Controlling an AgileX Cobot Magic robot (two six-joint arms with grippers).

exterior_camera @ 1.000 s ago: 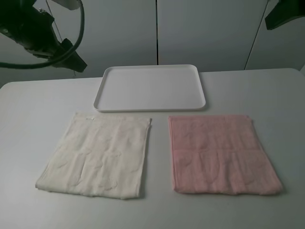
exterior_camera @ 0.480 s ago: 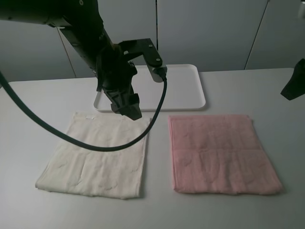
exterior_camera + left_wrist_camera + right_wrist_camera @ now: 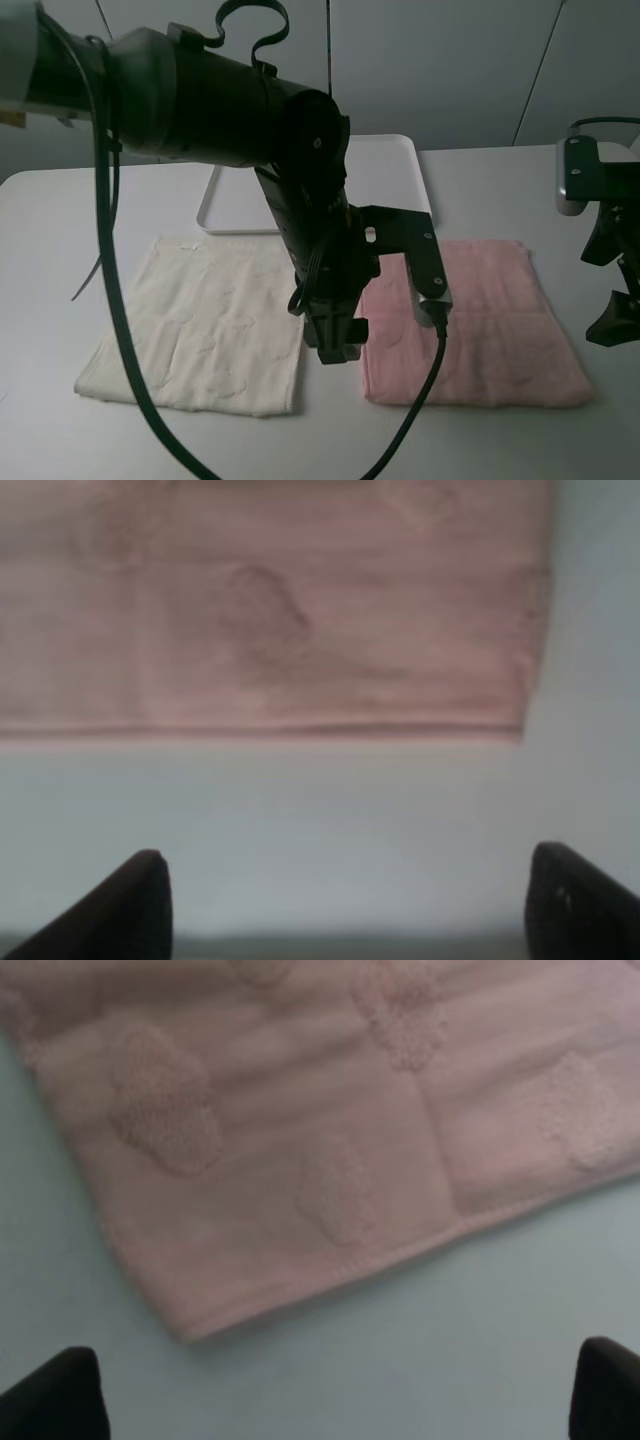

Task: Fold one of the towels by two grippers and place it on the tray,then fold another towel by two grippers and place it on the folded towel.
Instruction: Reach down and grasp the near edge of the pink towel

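The robot's right gripper will close on the pink towel's near corner [image 3: 584, 391] [image 3: 192, 1322], the corner that is farther from the cream towel.
A pink towel [image 3: 480, 310] lies flat on the table at the right, a cream towel [image 3: 200, 320] at the left. A white tray [image 3: 400, 175] sits behind them, partly hidden by the left arm. My left gripper [image 3: 335, 350] reaches across to the pink towel's near left corner. In the left wrist view the left gripper [image 3: 350, 910] is open and empty over bare table, beside the pink towel's [image 3: 280, 610] edge. My right gripper [image 3: 612, 325] hangs by the towel's right edge. In the right wrist view the right gripper [image 3: 330, 1400] is open, with a corner of the pink towel [image 3: 300, 1130] ahead.
The grey-white table [image 3: 60, 240] runs wide on both sides. The bulky left arm [image 3: 220, 95] and its cable [image 3: 110, 300] cross above the cream towel and the tray. White wall panels stand behind the table.
The left arm swung from the cream towel's far edge across to the pink towel's near left corner. The right arm came down from the right edge toward the pink towel's right side.
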